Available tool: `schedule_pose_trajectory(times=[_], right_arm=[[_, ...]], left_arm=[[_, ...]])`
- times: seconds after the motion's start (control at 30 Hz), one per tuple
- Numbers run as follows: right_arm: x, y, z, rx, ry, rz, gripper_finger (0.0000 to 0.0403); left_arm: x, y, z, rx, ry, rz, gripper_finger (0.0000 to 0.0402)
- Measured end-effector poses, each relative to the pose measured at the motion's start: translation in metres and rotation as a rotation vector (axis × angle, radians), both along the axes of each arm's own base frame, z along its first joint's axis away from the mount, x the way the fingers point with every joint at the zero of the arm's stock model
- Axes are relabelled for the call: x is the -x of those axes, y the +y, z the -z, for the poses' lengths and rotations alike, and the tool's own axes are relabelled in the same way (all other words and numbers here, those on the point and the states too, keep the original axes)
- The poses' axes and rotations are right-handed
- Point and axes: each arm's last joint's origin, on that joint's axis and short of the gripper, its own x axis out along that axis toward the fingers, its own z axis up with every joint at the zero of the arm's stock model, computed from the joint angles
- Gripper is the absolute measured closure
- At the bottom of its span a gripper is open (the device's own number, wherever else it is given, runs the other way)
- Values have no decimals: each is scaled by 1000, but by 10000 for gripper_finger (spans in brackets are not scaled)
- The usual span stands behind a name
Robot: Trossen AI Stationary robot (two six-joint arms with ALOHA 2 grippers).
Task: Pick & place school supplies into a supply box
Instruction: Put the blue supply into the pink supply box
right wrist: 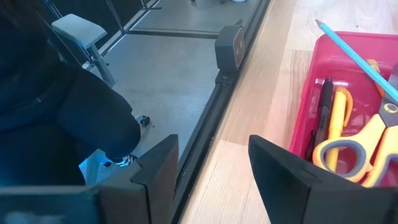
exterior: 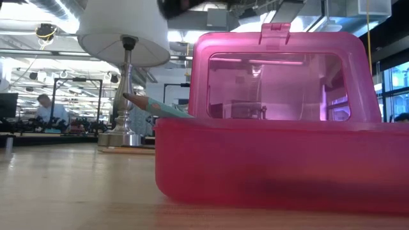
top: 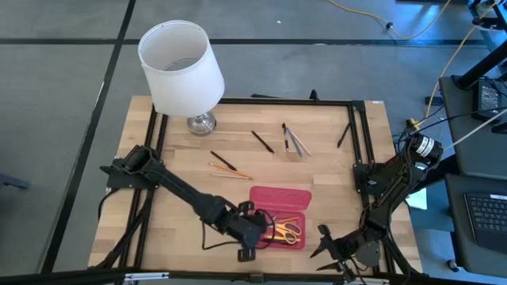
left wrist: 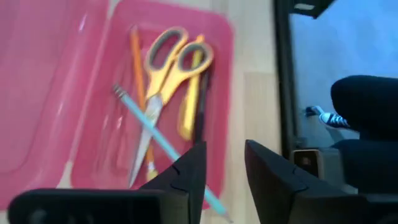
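Observation:
The teal pencil's pointed end sticks out over the tray's rim, so the robot's left gripper needs to grab the pencil's body (left wrist: 165, 145) and move it further into the tray.
The supply box (top: 281, 198), a red-pink case, lies open near the table's front edge. Its tray holds yellow-handled scissors (left wrist: 165, 68), an orange pencil and a black pen. A teal pencil (left wrist: 149, 127) lies slanted over the scissors, its pointed end (right wrist: 320, 25) sticking out over the tray's rim. My left gripper (left wrist: 224, 177) hovers open above the tray's left end (top: 257, 237), holding nothing. My right gripper (right wrist: 211, 174) waits open at the box's right (top: 329, 244). Several more pens and pencils (top: 230, 168) lie on the table behind the box.
A white-shaded lamp (top: 181, 67) stands at the table's far left. Loose pens lie mid-table (top: 262, 141), (top: 295, 141) and near the far right rail (top: 343, 134). A black frame (top: 356, 142) runs round the table. A person's legs show beyond the front edge (right wrist: 56, 112).

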Motion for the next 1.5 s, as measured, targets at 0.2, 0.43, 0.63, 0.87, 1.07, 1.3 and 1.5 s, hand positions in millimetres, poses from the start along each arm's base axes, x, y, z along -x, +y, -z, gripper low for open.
schedule_pose_trajectory(times=[0.2,0.43,0.63,0.87,1.07,1.3,1.5], right_arm=[[1,-2,3,22,28,13,205],[1,-3,4,10,45,33,205],[1,-3,4,10,47,34,205],[1,-3,5,12,49,35,205],[1,-3,5,13,50,34,205],[1,-3,5,14,49,34,205],[1,-3,5,13,50,34,205]], left_arm=[[-10,-10,12,-91,124,19,331],[-26,-1,24,-127,273,-64,360],[-34,8,25,-61,278,-66,372],[-36,10,25,-43,286,-65,367],[-34,7,25,-64,277,-48,330],[-32,4,25,-41,281,-86,261],[-36,5,27,-30,269,-107,243]])
